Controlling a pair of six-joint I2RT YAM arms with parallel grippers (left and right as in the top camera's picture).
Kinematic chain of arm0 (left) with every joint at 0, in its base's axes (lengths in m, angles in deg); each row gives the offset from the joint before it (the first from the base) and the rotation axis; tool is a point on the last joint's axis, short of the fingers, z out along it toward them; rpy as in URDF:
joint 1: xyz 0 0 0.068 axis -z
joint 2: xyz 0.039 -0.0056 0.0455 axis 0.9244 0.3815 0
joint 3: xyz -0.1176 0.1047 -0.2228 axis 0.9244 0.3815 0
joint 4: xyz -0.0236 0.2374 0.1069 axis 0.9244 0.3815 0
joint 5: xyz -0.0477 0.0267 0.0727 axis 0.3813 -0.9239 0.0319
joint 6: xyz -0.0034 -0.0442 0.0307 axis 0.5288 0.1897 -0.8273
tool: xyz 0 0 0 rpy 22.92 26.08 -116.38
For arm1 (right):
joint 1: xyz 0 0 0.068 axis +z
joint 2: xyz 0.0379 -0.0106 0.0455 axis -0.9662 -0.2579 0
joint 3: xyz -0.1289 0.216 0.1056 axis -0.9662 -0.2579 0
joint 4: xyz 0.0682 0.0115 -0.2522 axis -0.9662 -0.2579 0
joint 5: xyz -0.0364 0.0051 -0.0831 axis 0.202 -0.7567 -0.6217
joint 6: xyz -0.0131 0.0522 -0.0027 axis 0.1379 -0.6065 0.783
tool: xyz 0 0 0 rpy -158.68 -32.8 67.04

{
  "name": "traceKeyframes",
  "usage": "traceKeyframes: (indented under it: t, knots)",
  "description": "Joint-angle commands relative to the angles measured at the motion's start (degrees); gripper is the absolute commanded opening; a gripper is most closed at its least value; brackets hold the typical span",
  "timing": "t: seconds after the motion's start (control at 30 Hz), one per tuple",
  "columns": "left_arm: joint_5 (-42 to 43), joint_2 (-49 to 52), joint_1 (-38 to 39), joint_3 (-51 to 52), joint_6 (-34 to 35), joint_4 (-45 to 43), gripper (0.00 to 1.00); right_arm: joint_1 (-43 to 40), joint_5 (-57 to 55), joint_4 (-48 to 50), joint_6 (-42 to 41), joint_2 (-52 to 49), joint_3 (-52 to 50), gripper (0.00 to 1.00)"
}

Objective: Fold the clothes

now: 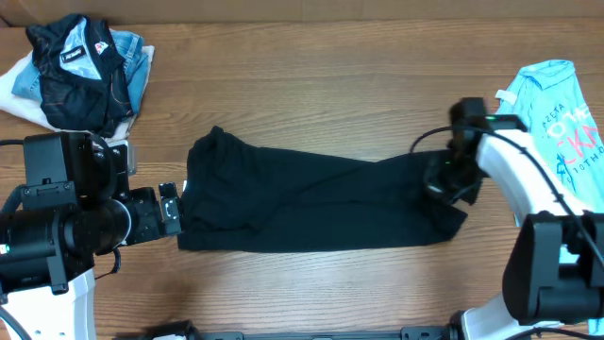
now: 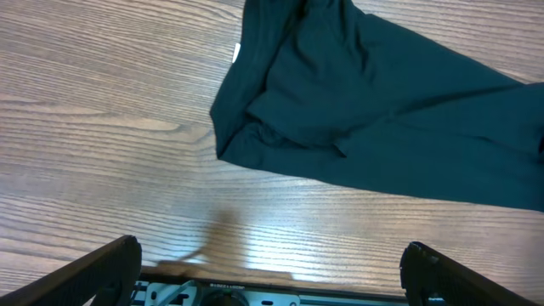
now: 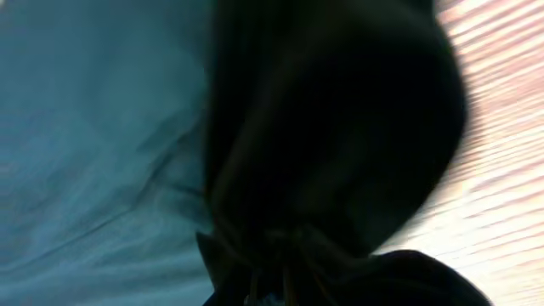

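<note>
The robot's right gripper needs to release the bunched fold of black cloth on the middle of the T-shirt's long band (image 1: 318, 214).
The black T-shirt (image 1: 311, 203) lies in a long folded band across the middle of the wooden table. My left gripper (image 1: 170, 210) is open and empty just off the shirt's left end; in the left wrist view its fingers (image 2: 272, 272) frame bare wood, with the shirt (image 2: 374, 110) beyond them. My right gripper (image 1: 444, 179) holds the shirt's right end up off the table. In the right wrist view black cloth (image 3: 331, 144) bunches around the jaws (image 3: 280, 280), which look shut on it.
A dark jacket with a logo patch (image 1: 80, 71) lies on a light cloth at the back left. A light blue T-shirt with pink lettering (image 1: 566, 113) lies at the right edge, under the right arm.
</note>
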Motion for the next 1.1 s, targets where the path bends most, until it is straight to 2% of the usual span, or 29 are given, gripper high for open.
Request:
traceKeyframes:
  t: [0.0, 0.33, 0.47, 0.9, 1.07]
  knots:
    - [0.20, 0.02, -0.26, 0.55, -1.05, -0.09, 1.00, 5.77, -0.07, 0.46, -3.39, 1.77, 1.29, 0.04]
    - [0.20, 0.02, -0.26, 0.55, -1.05, 0.02, 1.00, 20.35, 0.00, 4.28, -10.19, 1.70, 1.29, 0.04]
    - [0.20, 0.04, -0.26, 0.55, -1.05, 0.02, 1.00, 24.15, 0.13, 6.91, -10.19, 1.70, 1.29, 0.04]
    - [0.20, 0.02, -0.26, 0.55, -1.05, 0.02, 1.00, 27.80, 3.85, 8.66, -12.96, 1.51, 1.31, 0.04]
    - [0.20, 0.04, -0.26, 0.55, -1.05, 0.02, 1.00, 27.82, 1.53, 4.48, -14.64, 1.51, 4.46, 0.04]
